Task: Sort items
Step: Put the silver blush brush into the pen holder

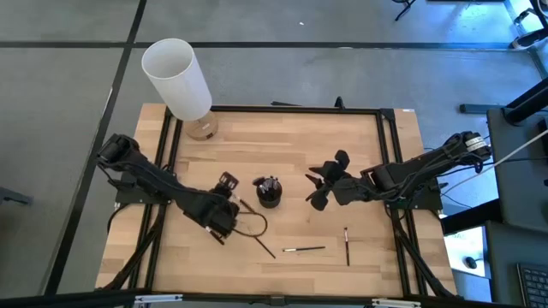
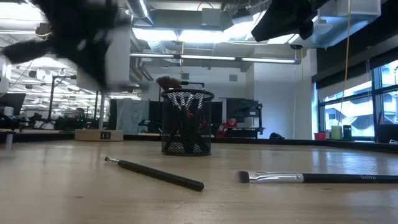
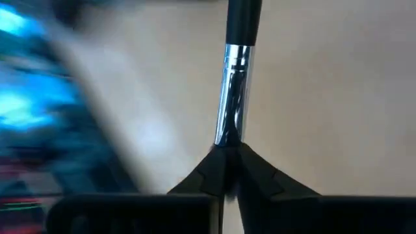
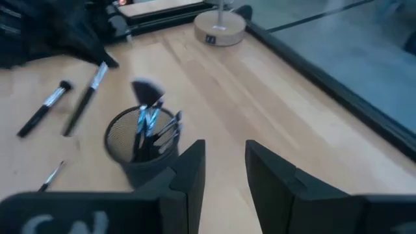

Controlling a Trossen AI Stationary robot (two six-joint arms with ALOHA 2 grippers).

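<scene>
I should let go of the brush with my left gripper inside the black mesh cup point(image 1: 270, 190), among the brushes that are already standing there.
A black mesh cup point(image 1: 268, 192) stands mid-table with several makeup brushes upright in it; it also shows in the right wrist view point(image 4: 143, 140). My left gripper point(image 1: 224, 219) is left of the cup, shut on a brush with a silver ferrule point(image 3: 233, 91). My right gripper point(image 1: 316, 188) is open and empty just right of the cup, its fingers toward the cup point(image 4: 224, 175). Loose brushes lie flat on the table near the front: one slanting point(image 1: 261, 243), one level point(image 1: 304, 249), one pointing front to back point(image 1: 347, 245). My left gripper pinches the brush between its two fingers at the narrow end of the silver ferrule point(image 3: 225, 138). The brush runs straight on from the fingertips, along the fingers, with its dark handle point(image 3: 244, 19) farthest from them. The fingers hide the bristle end.
A tall white cylinder point(image 1: 177, 77) and a round wooden base point(image 1: 203, 128) stand at the table's far left corner. A black frame point(image 1: 295, 109) runs around the table top.
</scene>
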